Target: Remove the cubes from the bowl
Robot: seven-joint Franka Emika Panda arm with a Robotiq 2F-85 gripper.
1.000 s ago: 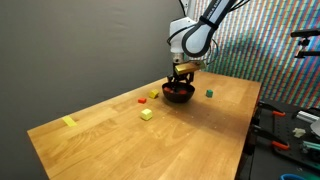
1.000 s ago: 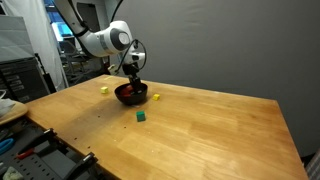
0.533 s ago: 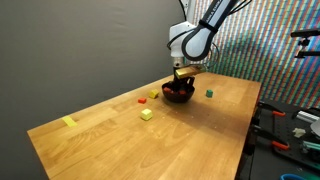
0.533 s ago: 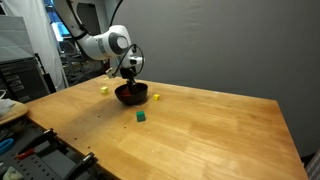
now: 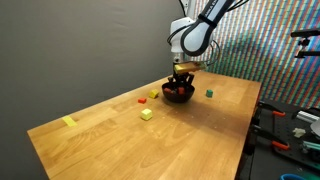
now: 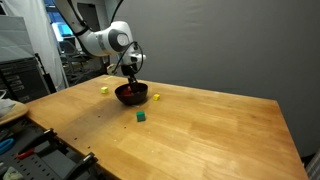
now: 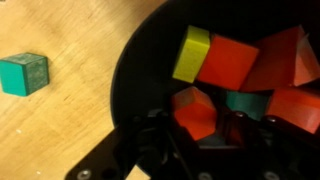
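Note:
The robot's gripper should release the tilted red cube, still down in the bowl, on the bare wood [image 5: 184, 122] in front of the black bowl.
The black bowl [image 5: 178, 93] [image 6: 131, 94] stands on the wooden table. In the wrist view its dark wall [image 7: 140, 70] holds a yellow cube [image 7: 190, 53], several red cubes [image 7: 228, 63] and a teal-green cube [image 7: 245, 103]. My gripper [image 5: 180, 78] [image 6: 130, 80] reaches down into the bowl. In the wrist view its fingers [image 7: 195, 135] are closed on a tilted red cube [image 7: 195, 108]. A green cube [image 7: 23, 73] [image 5: 209, 93] [image 6: 141, 116] lies on the table beside the bowl.
Loose on the table near the bowl are a yellow cube [image 5: 146, 114] [image 6: 103, 90], a small red cube [image 5: 143, 99] and another small yellow one [image 5: 153, 94]. A flat yellow strip [image 5: 69, 122] lies at the far corner. Tool racks stand past the table edges.
The gripper has stayed in the bowl, dipping, then rising slightly. The cubes on the table have not moved.

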